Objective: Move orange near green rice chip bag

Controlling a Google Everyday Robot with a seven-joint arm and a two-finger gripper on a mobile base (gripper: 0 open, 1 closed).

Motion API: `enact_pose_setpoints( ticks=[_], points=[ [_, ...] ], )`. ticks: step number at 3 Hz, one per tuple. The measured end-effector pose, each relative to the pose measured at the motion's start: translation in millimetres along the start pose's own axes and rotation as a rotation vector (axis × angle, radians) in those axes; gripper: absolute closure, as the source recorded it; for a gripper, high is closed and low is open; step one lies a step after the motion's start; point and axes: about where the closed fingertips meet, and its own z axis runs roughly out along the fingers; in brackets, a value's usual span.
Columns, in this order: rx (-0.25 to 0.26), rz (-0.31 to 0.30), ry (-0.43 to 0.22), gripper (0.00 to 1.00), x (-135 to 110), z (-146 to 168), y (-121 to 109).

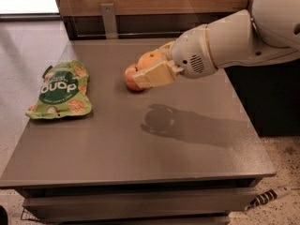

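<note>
My gripper is going to put the orange down on the grey table [48,129], just in front of the green rice chip bag.
My gripper [153,64] is shut on the orange [149,59], a small bright round fruit held between the beige fingers [152,75] above the table. It hangs just right of and partly in front of the reddish apple [130,78], which rests on the table. The green rice chip bag [61,89] lies flat near the table's left edge, well left of the gripper. The arm's white wrist [220,43] reaches in from the right.
The grey table [140,149] has its front edge low in view and its right edge near a dark cabinet [272,97]. A wooden panel with a metal bracket [109,18] stands behind. A cable [272,196] lies on the floor at lower right.
</note>
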Motion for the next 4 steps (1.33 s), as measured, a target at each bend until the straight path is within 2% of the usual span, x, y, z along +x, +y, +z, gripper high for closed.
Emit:
enact_pose_setpoints(
  ticks=[1, 2, 4],
  points=[
    [-0.089, -0.090, -0.073, 1.00, -13.2, 24.1, 31.8],
    [-0.089, -0.090, -0.073, 1.00, -13.2, 24.1, 31.8],
    [-0.133, -0.055, -0.061, 1.00, 2.0, 111.9, 54.9]
  ],
)
